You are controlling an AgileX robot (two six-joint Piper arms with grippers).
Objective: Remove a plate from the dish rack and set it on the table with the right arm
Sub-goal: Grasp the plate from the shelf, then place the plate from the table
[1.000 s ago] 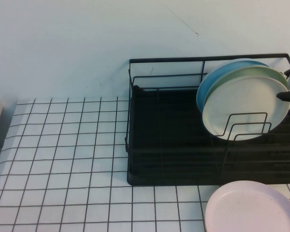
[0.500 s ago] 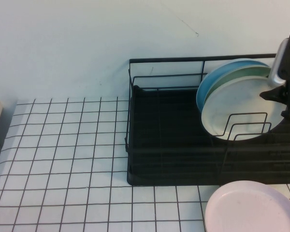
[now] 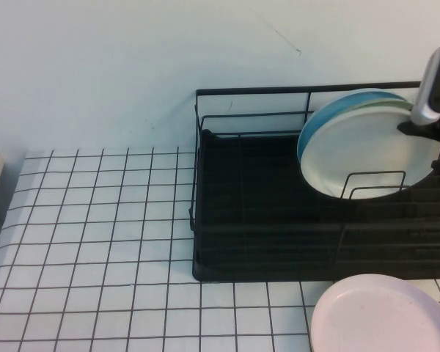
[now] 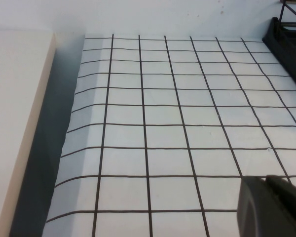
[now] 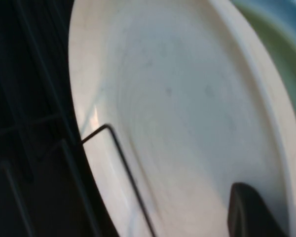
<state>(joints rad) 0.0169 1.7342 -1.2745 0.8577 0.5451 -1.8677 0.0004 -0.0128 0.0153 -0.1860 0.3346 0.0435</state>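
Observation:
Next, I release the white plate from my right gripper on top of the pale pink plate [image 3: 383, 323] in front of the rack. The white plate still stands in the dish rack.
The white plate [image 3: 367, 150] stands on edge at the right end of the black dish rack [image 3: 198, 183], held by wire loops, in front of a pale green plate [image 3: 393, 105] and a blue plate [image 3: 337, 108]. My right gripper [image 3: 430, 136] is at the white plate's right rim and is shut on it. In the right wrist view the plate [image 5: 177, 108] fills the picture and one black finger [image 5: 244, 210] lies on its face; the other finger is hidden. My left gripper [image 4: 274, 205] hangs shut and empty over the tiled table [image 4: 163, 123], out of the high view.
A pale pink plate [image 3: 381, 315] lies on the table [image 3: 95, 220] in front of the rack's right end. The rack's left half holds nothing. A white wall rises behind the rack. A raised white ledge [image 4: 15, 123] borders the table's left side.
My right gripper came in from the right edge to the white plate's rim, then rose slightly. The white plate shifted up and left, covering more of the green plate.

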